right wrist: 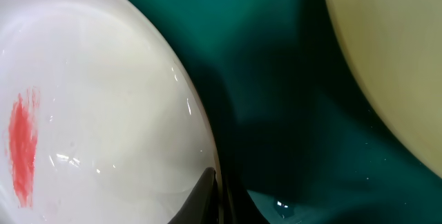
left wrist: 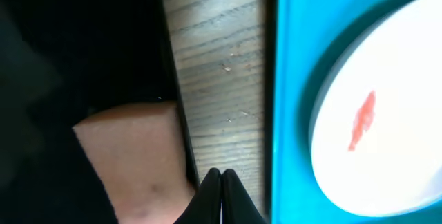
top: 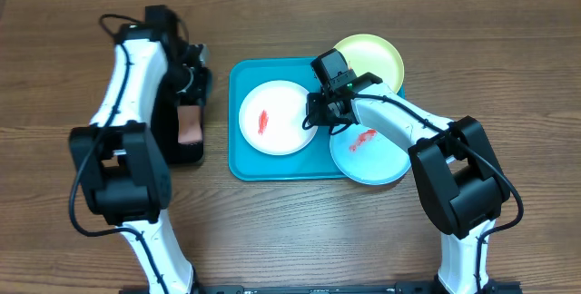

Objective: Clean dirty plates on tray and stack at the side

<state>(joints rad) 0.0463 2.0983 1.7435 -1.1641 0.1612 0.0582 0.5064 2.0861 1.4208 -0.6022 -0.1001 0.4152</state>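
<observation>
The tan sponge sits beside my shut, empty left gripper at the black tray's rim, so next I open that gripper and close it around the sponge (top: 189, 127) before wiping.
The turquoise tray (top: 238, 153) holds the white plate (top: 272, 117), which has a red smear. The yellow-green plate (top: 368, 56) rests on its far right corner. The light blue plate (top: 372, 153), also smeared red, overlaps the tray's near right edge. My right gripper (top: 318, 118) is shut on the white plate's right rim (right wrist: 103, 99), one finger on top and one beneath (right wrist: 219, 182). My left gripper (top: 196, 102) is shut over the black tray. Its tips (left wrist: 221, 177) meet beside a tan sponge (left wrist: 131, 155), with nothing visible between them.
The small black tray (top: 171, 122) with the tan sponge (top: 191, 123) sits left of the turquoise tray (left wrist: 290, 58), with a strip of wooden table (left wrist: 217, 65) between them. The white plate (left wrist: 387, 113) lies close to the turquoise tray's left rim.
</observation>
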